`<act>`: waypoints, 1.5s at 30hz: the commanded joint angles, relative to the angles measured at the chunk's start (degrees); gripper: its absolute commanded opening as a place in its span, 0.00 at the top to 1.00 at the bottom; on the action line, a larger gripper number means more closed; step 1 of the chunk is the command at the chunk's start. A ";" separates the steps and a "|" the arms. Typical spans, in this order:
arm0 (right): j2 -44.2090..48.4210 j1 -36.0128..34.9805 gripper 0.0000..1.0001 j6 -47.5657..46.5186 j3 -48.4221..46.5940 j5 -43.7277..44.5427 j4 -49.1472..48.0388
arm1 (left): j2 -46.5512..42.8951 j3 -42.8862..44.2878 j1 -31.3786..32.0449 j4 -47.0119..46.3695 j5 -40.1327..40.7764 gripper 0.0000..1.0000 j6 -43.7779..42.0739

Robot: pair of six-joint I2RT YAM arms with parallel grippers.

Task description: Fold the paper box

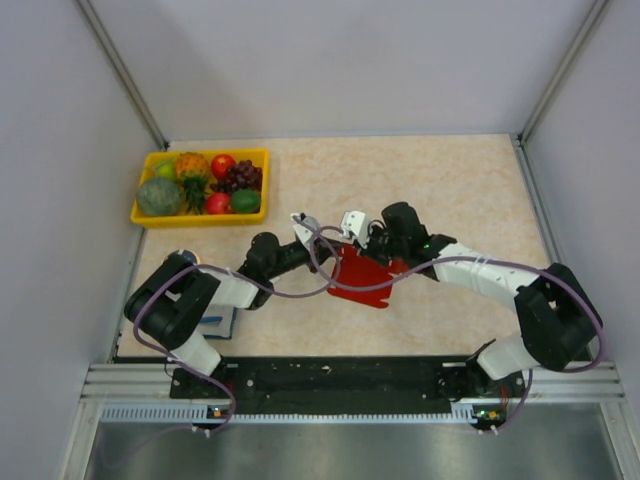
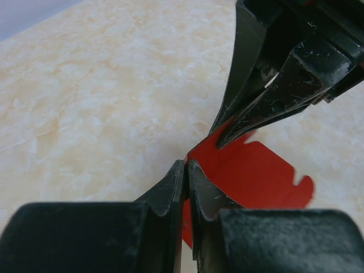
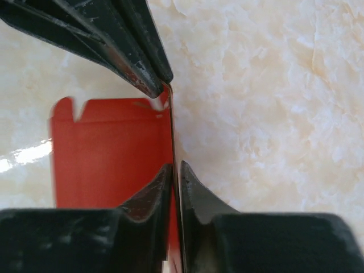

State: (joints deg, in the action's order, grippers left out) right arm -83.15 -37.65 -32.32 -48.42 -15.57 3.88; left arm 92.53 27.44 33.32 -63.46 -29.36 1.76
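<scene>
Next, my right gripper opens and takes the flap nearer its other end (image 1: 398, 266), because it crowds my left gripper at one end of the upright flap.
The paper box (image 1: 368, 278) is a thin red card with notched tabs, lying mid-table with one edge lifted. My left gripper (image 1: 328, 250) meets it from the left and my right gripper (image 1: 352, 245) from the right, both at its far left corner. In the left wrist view the left gripper (image 2: 186, 165) is shut on the raised edge of the paper box (image 2: 256, 170), with the right gripper's fingers (image 2: 250, 114) just above. In the right wrist view the right gripper (image 3: 175, 168) pinches an upright flap of the paper box (image 3: 108, 148). The left gripper's fingers (image 3: 136, 62) touch that flap's far end.
A yellow tray (image 1: 200, 216) of fruit sits at the back left of the table. A blue notebook (image 1: 216, 322) lies beside the left arm's base. Grey walls close the table on three sides.
</scene>
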 commanded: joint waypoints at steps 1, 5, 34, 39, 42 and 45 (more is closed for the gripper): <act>0.62 1.00 0.72 7.43 -1.14 -0.61 -3.44 | -0.42 0.33 0.87 -2.37 2.98 0.91 -3.07; 6.50 1.09 0.32 22.53 -0.35 14.13 -0.39 | -1.47 -0.55 1.92 -2.54 8.62 0.93 -4.92; 10.91 -4.19 0.54 156.41 -8.62 26.03 26.11 | 0.19 -7.05 11.77 -20.29 34.64 0.94 -9.41; 8.28 -4.10 0.57 158.61 -7.21 27.00 22.67 | 0.63 -7.67 11.94 -22.23 35.08 0.94 -10.28; 5.90 -3.93 0.53 158.61 -7.91 26.30 22.05 | 1.16 -7.93 12.03 -23.55 35.34 0.93 -10.64; 4.41 -3.84 0.49 159.14 -7.65 26.12 20.90 | 1.25 -8.46 12.12 -25.13 35.34 0.93 -11.16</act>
State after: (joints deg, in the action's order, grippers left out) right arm -77.30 -41.25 113.65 -55.81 9.87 27.92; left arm 93.17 20.12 45.08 -74.61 5.34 -8.10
